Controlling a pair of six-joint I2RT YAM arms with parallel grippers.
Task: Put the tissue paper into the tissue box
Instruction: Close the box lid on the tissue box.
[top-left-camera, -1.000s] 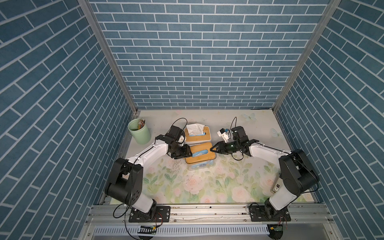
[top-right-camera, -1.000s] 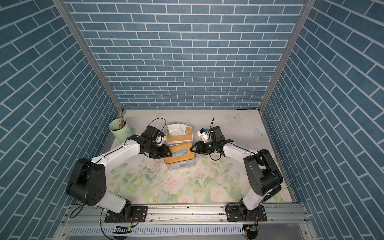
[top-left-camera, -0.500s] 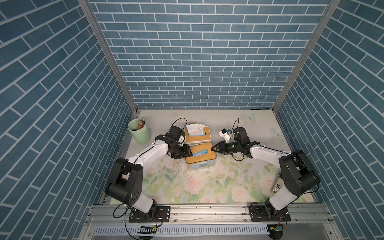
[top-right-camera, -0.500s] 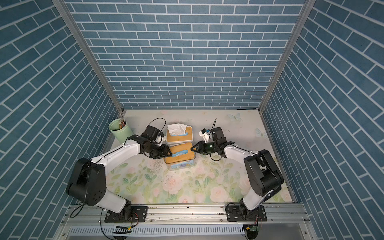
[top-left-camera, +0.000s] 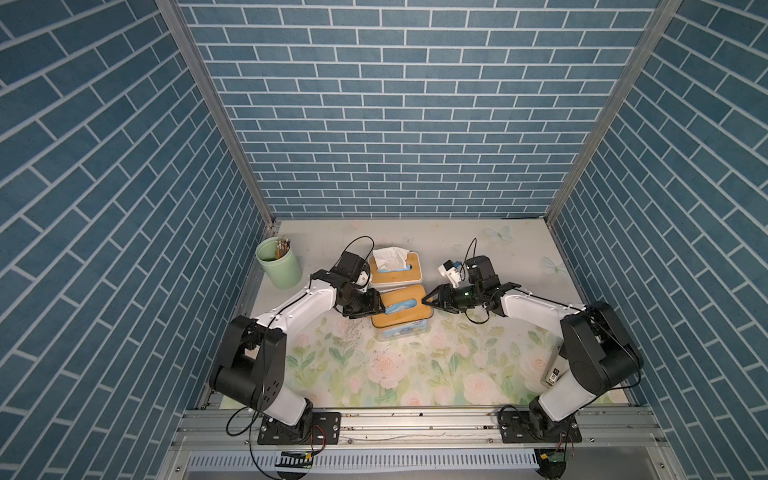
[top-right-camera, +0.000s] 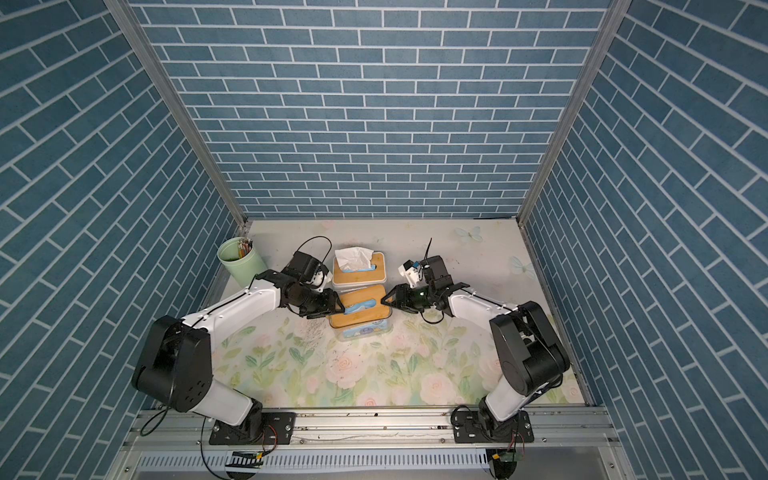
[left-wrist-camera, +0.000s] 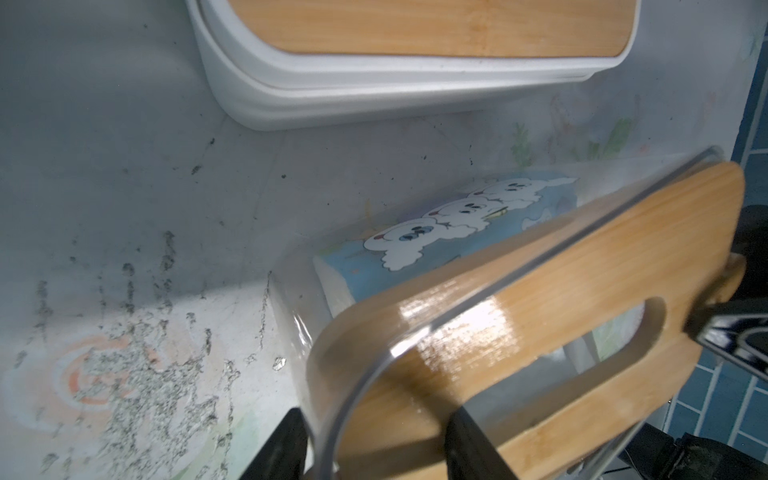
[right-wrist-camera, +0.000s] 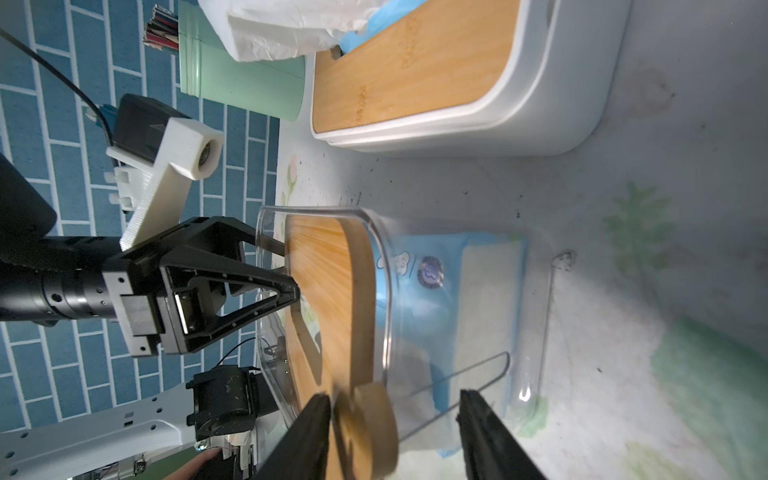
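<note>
My right gripper needs to grab the bamboo lid nearer its back corner (right-wrist-camera: 353, 232) to seat it, since the lid's rounded tab sits above the notch of the clear tissue box.
The clear tissue box (top-left-camera: 401, 332) (top-right-camera: 361, 330) stands mid-table with its slotted bamboo lid (top-left-camera: 405, 309) (left-wrist-camera: 561, 291) lying askew on top. The tissue paper (left-wrist-camera: 449, 216) (right-wrist-camera: 490, 291), a blue-wrapped pack, lies inside it. My left gripper (top-left-camera: 379, 308) (top-right-camera: 341, 309) (left-wrist-camera: 374, 444) is closed around the box's left end, with the clear rim and lid edge between its fingers. My right gripper (top-left-camera: 426, 300) (top-right-camera: 384, 300) (right-wrist-camera: 395, 397) stands open at the box's right end. The lid's rounded edge is beside one of its fingers, and the other finger is well apart.
A white tissue box (top-left-camera: 395, 276) with a bamboo lid and a white tissue (top-left-camera: 388, 257) sticking out stands just behind. A green cup (top-left-camera: 278, 268) of pencils is at the back left. A small dark object (top-left-camera: 555, 372) lies by the right arm's base.
My right gripper's jaws have spread wider at the lid's right end. The left arm and the clear box have stayed where they were.
</note>
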